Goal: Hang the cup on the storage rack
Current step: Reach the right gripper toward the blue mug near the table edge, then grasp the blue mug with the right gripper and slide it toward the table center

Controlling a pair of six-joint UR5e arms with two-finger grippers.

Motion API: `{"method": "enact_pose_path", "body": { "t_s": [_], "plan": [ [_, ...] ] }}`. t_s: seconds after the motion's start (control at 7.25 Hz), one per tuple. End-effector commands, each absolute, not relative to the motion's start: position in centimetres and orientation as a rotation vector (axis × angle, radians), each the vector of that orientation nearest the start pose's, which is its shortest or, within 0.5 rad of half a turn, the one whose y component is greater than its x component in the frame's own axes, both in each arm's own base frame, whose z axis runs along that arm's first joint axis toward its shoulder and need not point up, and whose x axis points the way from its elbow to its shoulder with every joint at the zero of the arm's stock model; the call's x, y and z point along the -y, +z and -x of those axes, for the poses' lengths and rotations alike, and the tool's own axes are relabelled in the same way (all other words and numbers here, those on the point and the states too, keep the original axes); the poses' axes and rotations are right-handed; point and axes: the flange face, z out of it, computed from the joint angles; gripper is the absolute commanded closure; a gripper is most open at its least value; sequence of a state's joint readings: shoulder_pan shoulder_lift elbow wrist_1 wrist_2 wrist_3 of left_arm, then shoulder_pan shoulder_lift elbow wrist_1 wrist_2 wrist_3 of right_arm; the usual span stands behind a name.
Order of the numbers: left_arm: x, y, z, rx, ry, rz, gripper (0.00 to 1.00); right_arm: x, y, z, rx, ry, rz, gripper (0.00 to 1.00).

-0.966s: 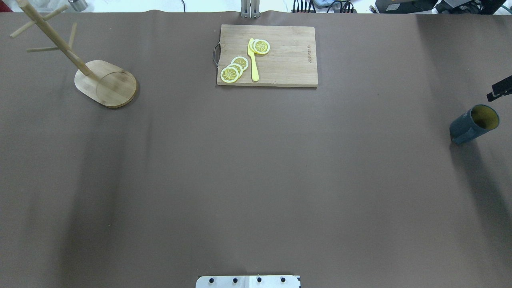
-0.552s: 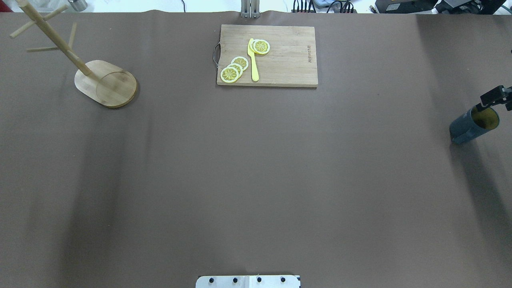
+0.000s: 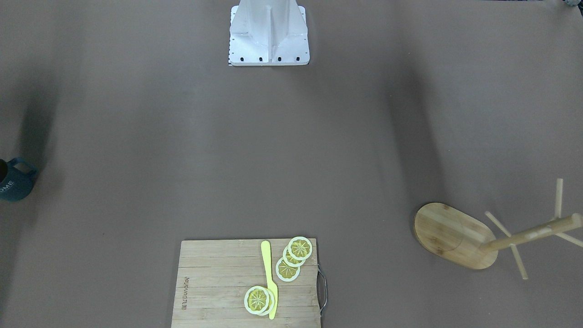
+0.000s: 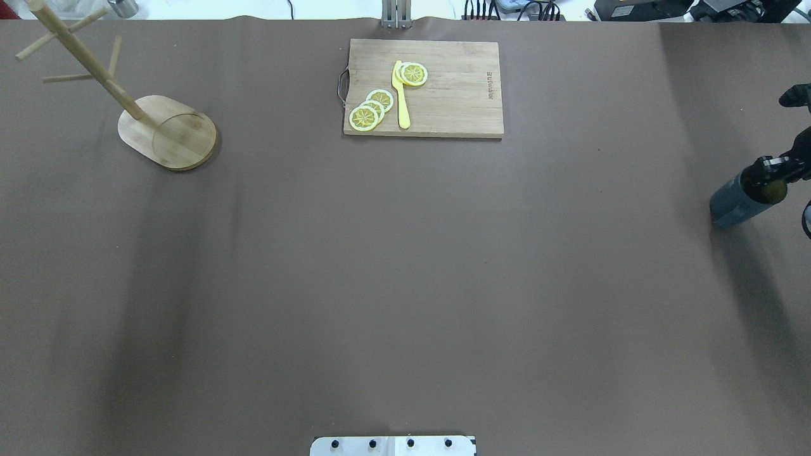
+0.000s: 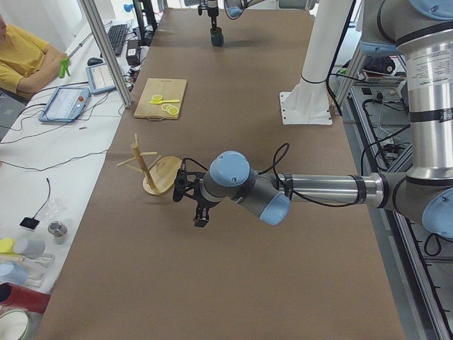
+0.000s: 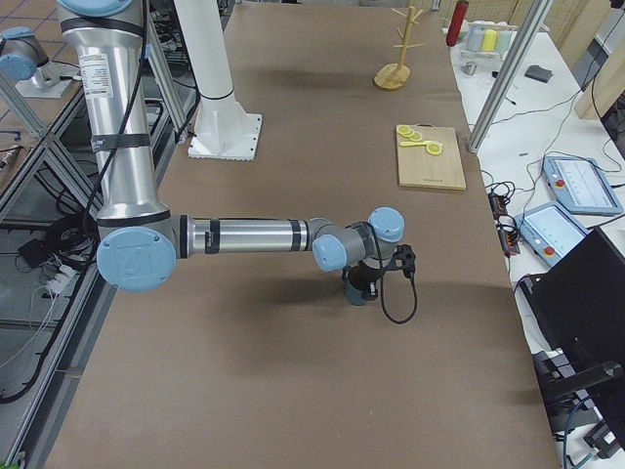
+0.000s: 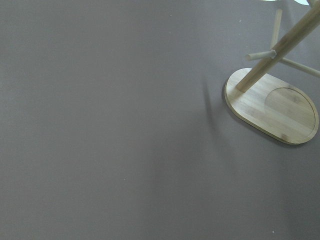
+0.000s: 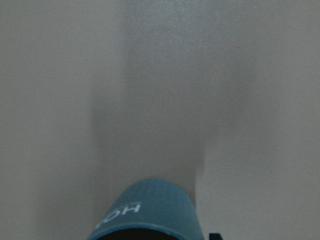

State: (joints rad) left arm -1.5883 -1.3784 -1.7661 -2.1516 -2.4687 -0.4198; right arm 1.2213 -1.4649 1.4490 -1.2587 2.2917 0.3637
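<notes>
My right gripper is going to release the cup, upright on the bare table (image 3: 289, 150) between the base plate and the cutting board.
The cup (image 4: 735, 201) stands upright on the right part of the table, well in from its edge, dark blue-grey with a yellow inside. It also shows in the front view (image 3: 13, 184) with its handle and lettering, and close up in the right wrist view (image 8: 145, 210). My right gripper (image 4: 776, 170) is down at the cup's mouth, with a finger over the rim. I cannot tell if it is open or shut. The storage rack (image 4: 168, 133) stands at the far left, empty, and also shows in the left wrist view (image 7: 272, 105). My left gripper (image 5: 200, 216) hovers near the rack; I cannot tell its state.
A bamboo cutting board (image 4: 443, 88) with lemon slices and a yellow knife (image 4: 401, 95) lies at the back middle. The robot's base plate (image 4: 393, 445) is at the near edge. The cup sits well in from the table's right edge.
My right gripper has come down and to the left from beside the cup onto its mouth and now covers part of the yellow inside. The cup has barely moved.
</notes>
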Motion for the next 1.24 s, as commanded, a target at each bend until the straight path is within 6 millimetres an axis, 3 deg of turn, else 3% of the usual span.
{"method": "enact_pose_path", "body": {
  "t_s": [0.0, 0.14, 0.28, 0.41, 0.55, 0.69, 0.97, 1.1],
  "plan": [
    [42.7, 57.1, 6.2, -0.975, -0.133, -0.355, 0.01, 54.6, 62.2, 12.8, 0.778, -0.096, -0.032, 1.00],
    [42.8, 57.4, 5.7, -0.978, -0.125, -0.346, 0.01, 54.9, 58.2, 13.1, 0.812, -0.103, -0.074, 1.00],
    [42.7, 57.3, 5.7, -0.980, -0.123, -0.346, 0.01, 55.4, 53.3, 14.3, 0.868, 0.003, -0.072, 1.00],
    [42.8, 57.3, 5.7, -0.978, -0.123, -0.348, 0.01, 54.1, 47.6, 19.7, 0.910, 0.044, -0.052, 1.00],
    [42.9, 57.2, 5.7, -0.977, -0.123, -0.350, 0.01, 54.2, 41.3, 25.1, 0.938, 0.146, -0.041, 1.00],
    [42.9, 57.1, 5.7, -0.980, -0.121, -0.351, 0.01, 52.7, 35.7, 32.3, 0.963, 0.170, -0.027, 1.00],
    [43.4, 56.9, 5.3, -0.979, -0.110, -0.352, 0.02, 47.9, 24.5, 40.8, 0.950, 0.200, 0.018, 1.00],
    [43.3, 57.0, 5.1, -0.980, -0.103, -0.350, 0.01, 44.9, 20.4, 45.5, 0.950, 0.203, 0.032, 1.00]
  ]
}}
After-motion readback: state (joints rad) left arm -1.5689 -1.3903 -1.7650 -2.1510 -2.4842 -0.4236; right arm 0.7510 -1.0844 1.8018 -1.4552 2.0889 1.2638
